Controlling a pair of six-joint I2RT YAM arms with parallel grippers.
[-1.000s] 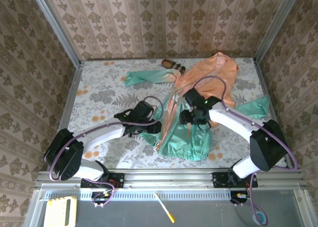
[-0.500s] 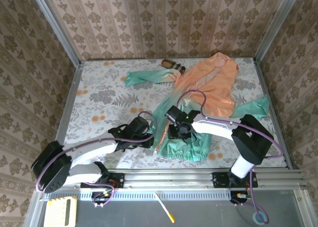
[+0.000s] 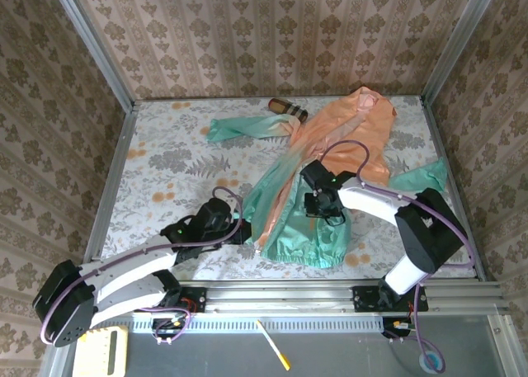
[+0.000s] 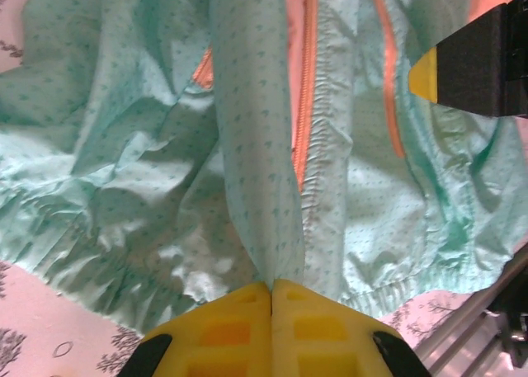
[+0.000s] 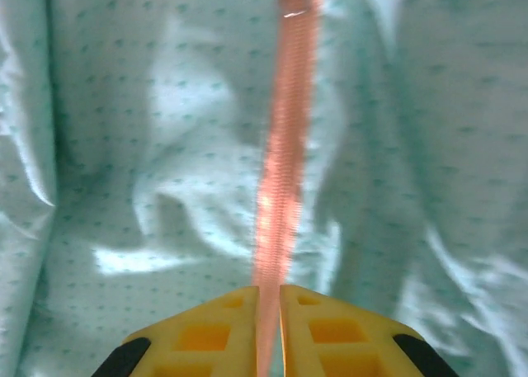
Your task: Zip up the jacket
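Note:
Next, I open my left gripper and take the fabric closer to the zipper (image 4: 294,228), because the raised mint fold it holds covers the orange zipper's lower end.
The jacket (image 3: 351,138) lies on the right half of the table, peach-orange at the far end and mint-green at its hem (image 3: 309,245). My left gripper (image 3: 246,231) is at the hem's left edge. In the left wrist view it (image 4: 272,285) is shut on a raised fold of mint fabric (image 4: 256,146), beside the orange zipper (image 4: 305,105). My right gripper (image 3: 320,208) is over the jacket's lower front. In the right wrist view it (image 5: 268,290) is nearly shut and empty, just above an orange zipper strip (image 5: 285,146), which runs straight away from the fingers.
A small brown striped cylinder (image 3: 287,107) lies at the far edge by the left sleeve (image 3: 239,128). The right sleeve (image 3: 421,179) reaches toward the right wall. A metal rail (image 3: 280,294) borders the near edge. Patterned walls enclose three sides.
The left arm has drawn back toward the near left, still holding the hem. The right gripper swung left and nearer, then came back right, and is now lower over the jacket.

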